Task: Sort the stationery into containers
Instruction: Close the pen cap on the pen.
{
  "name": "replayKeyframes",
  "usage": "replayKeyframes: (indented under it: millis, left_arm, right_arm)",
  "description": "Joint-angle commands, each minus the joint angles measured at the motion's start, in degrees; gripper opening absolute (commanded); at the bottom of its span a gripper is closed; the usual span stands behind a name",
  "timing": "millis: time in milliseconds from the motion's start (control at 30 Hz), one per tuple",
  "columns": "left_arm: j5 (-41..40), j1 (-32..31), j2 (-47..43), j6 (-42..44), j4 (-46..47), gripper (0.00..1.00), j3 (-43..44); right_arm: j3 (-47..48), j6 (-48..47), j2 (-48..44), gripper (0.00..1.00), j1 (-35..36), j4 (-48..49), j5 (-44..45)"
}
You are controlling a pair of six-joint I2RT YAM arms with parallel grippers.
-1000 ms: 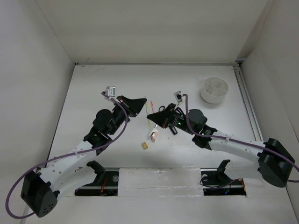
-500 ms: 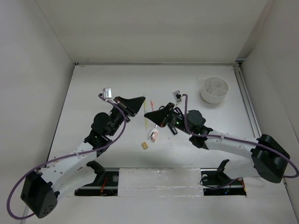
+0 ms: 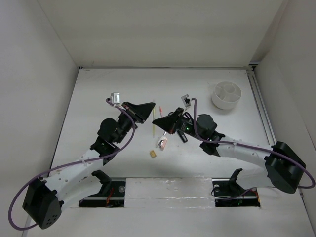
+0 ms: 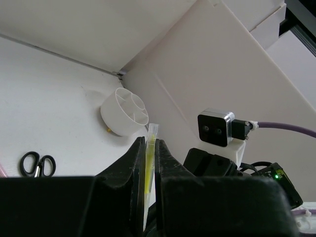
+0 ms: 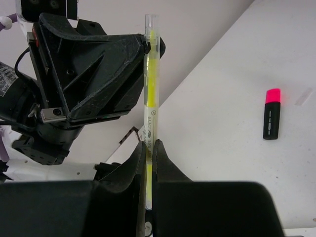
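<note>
Next, I drop the pale yellow stick with my right gripper in the round white tub's outer compartment [image 3: 219, 92] that faces the red pen. The stick is now held at a slant above mid-table.
A pale yellow stick [image 5: 150, 74] is held at a slant between both grippers. My right gripper [image 5: 149, 145] is shut on its half nearer the arm bases, and my left gripper [image 4: 149, 143] is shut on its far end. From above, the left gripper [image 3: 151, 106] and right gripper [image 3: 155, 121] meet tip to tip at mid-table, the stick [image 3: 153, 130] showing just below them. The round white tub [image 3: 227, 95] stands at the back right, also in the left wrist view [image 4: 124, 112]. On the table lie black-handled scissors [image 4: 37, 164] and a black marker with a pink cap [image 5: 271, 113].
A thin red pen [image 3: 161, 107] lies just right of the left gripper. A small tan eraser [image 3: 153, 154] and a black marker [image 3: 162, 143] lie nearer the arm bases. White walls close in the table on three sides.
My right gripper has moved a little left with the stick, closer to the left gripper's tips. The left arm has shifted only slightly.
</note>
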Motion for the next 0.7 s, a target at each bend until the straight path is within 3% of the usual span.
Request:
replayKeyframes:
  millis: [0,367,567,667]
  left_arm:
    - [10.0,-1.6,1.4,0.8,-7.1,0.00,-1.6]
    - [10.0,-1.6,0.1,1.3,-7.1,0.00,-3.2]
    - [10.0,-1.6,-0.9,1.8,-7.1,0.00,-4.3]
    - [9.5,-1.6,-0.9,2.4,-8.9,0.00,-3.1]
  right_arm:
    - [6.6,-0.9,-3.1,0.00,-3.1,13.1,4.9]
    - [7.3,6.2,-0.9,0.00,-6.8,19.2,-1.3]
    - [9.1,6.2,-0.4,0.00,-7.4,17.6,-2.9]
    - [9.8,1.2,-0.4,0.00,-7.4,13.5,-4.9]
